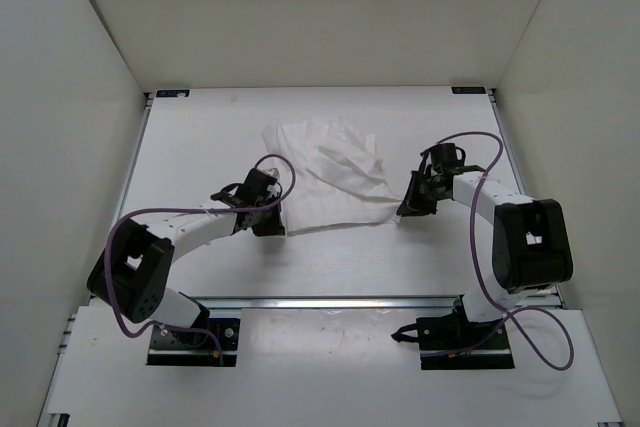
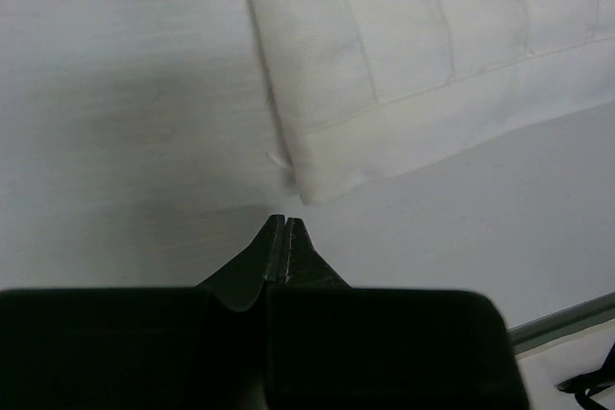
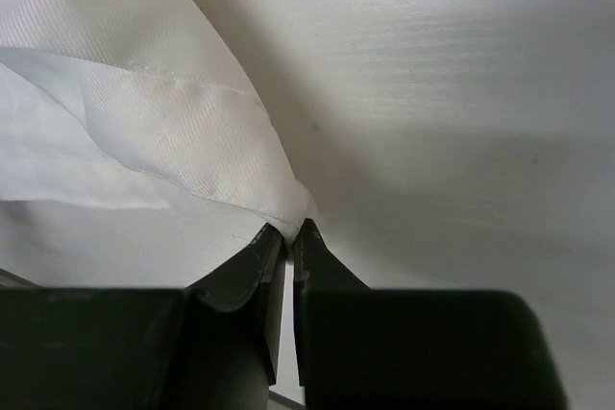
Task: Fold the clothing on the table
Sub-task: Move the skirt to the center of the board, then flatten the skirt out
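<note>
My left gripper should open its fingers, which are shut just short of the clothing's hemmed corner, and take that corner (image 2: 309,187) before I lift with both grippers.
The clothing (image 1: 330,182) is a thin white cloth lying rumpled in the middle of the table (image 1: 195,142). My left gripper (image 1: 279,224) sits at its near left corner. In the left wrist view that gripper (image 2: 286,222) is shut with nothing in it, tips just short of the hemmed corner of the clothing (image 2: 404,36). My right gripper (image 1: 402,213) is at the cloth's near right corner. In the right wrist view the right gripper (image 3: 288,229) is shut on that corner of the clothing (image 3: 144,112), which rises in a fold from the fingertips.
White walls (image 1: 70,97) enclose the table on three sides. A metal rail (image 1: 340,300) runs along the near edge by the arm bases. Purple cables (image 1: 480,137) loop over both arms. Bare tabletop (image 3: 461,93) lies right of the cloth.
</note>
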Tool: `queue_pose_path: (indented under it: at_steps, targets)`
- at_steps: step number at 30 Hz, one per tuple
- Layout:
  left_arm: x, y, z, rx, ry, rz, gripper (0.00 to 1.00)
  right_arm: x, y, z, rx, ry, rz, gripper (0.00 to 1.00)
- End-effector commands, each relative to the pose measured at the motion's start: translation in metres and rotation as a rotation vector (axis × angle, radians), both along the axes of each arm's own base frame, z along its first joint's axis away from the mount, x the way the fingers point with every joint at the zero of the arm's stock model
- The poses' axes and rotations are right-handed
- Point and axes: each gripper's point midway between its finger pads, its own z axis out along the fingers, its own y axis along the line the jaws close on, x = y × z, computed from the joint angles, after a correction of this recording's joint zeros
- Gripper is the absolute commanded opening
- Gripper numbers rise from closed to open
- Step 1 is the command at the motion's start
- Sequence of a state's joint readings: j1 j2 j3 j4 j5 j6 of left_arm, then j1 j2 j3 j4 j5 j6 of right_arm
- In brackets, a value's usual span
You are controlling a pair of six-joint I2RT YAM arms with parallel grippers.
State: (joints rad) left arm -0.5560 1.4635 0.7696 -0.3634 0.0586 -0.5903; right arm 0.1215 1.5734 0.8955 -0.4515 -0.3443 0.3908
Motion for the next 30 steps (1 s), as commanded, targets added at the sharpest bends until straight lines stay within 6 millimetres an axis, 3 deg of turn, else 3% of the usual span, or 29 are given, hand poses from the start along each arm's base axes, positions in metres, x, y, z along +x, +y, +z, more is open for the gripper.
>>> queue_pose_path:
  at_steps: [1, 8, 12, 17, 21, 27, 30]
  targets:
    - [-0.005, 0.007, 0.011, -0.042, -0.016, 0.0, 0.0, 0.022, 0.005, 0.015, 0.018, -0.093, 0.029, 0.0]
    - [-0.003, 0.008, 0.011, -0.067, -0.015, 0.013, 0.0, 0.011, 0.014, 0.01, 0.051, -0.079, 0.058, 0.0]
    - [0.007, 0.006, 0.017, -0.112, -0.043, 0.033, 0.0, 0.016, 0.019, 0.019, 0.046, -0.1, 0.076, 0.0]
    - [0.008, -0.003, 0.01, -0.16, -0.027, 0.035, 0.5, 0.013, 0.022, 0.017, 0.051, -0.087, 0.089, 0.0]
    - [0.008, -0.004, -0.005, -0.146, -0.003, 0.048, 0.74, 0.01, 0.026, 0.017, 0.044, -0.089, 0.108, 0.0]
    - [0.013, -0.004, -0.017, -0.147, 0.0, 0.076, 0.72, 0.008, 0.028, 0.019, 0.05, -0.092, 0.105, 0.0]
    - [0.018, -0.004, -0.02, -0.143, -0.005, 0.097, 0.58, 0.006, 0.028, 0.018, 0.05, -0.091, 0.11, 0.0]
